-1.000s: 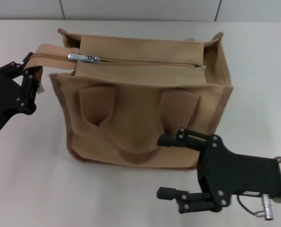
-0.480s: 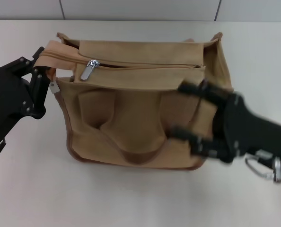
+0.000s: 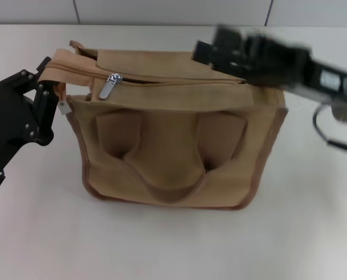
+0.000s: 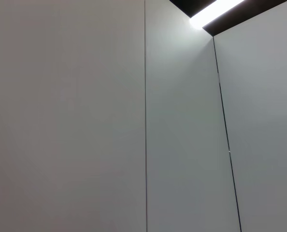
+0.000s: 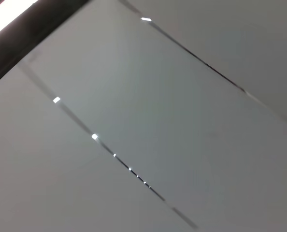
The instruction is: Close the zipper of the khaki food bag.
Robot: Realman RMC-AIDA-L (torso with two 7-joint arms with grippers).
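Observation:
Next, I close my right gripper on the silver pull tab (image 3: pixel 107 88) of the khaki food bag's zipper, near the end piece of the zipper that my left gripper holds.
The khaki food bag (image 3: pixel 173 151) stands in the middle of the table in the head view, front pockets and a looped handle facing me. Its zipper (image 3: pixel 179 79) runs along the top panel. The silver pull tab (image 3: pixel 109 85) hangs near the left end, with a narrow dark gap in the track to its right. My left gripper (image 3: pixel 47 81) is at the bag's upper left corner, shut on the tan end strip of the zipper track. My right gripper (image 3: pixel 220 51) is blurred, in the air over the bag's far right top. Both wrist views show wall panels and a bright strip light at a dark ceiling edge.
The beige table (image 3: pixel 162 245) extends in front of and on both sides of the bag. A grey wall (image 3: pixel 173 11) runs along the far edge. A small white tag (image 3: pixel 62 107) hangs at the bag's left corner by my left gripper.
My right arm has swung from the table in front of the bag, across its right side, to above its far right top. The pull tab tipped down. My left gripper kept its hold.

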